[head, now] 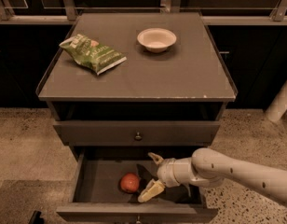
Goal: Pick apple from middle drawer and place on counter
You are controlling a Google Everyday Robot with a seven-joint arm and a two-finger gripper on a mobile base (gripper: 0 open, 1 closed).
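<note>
Next, I grip the middle of the red-orange apple (130,183) in the open middle drawer.
The red-orange apple (130,182) lies on the floor of the open middle drawer (94,183), left of centre. My gripper (152,176) reaches into the drawer from the right on a white arm. Its two pale fingers are spread open, one above and one below, just right of the apple and not touching it. The counter (181,73) is the flat grey-brown top of the cabinet above.
A green chip bag (92,53) lies on the counter's left side and a white bowl (156,39) sits at its back centre. A shut drawer front with a round knob (138,136) is just above the open drawer. Speckled floor surrounds the cabinet.
</note>
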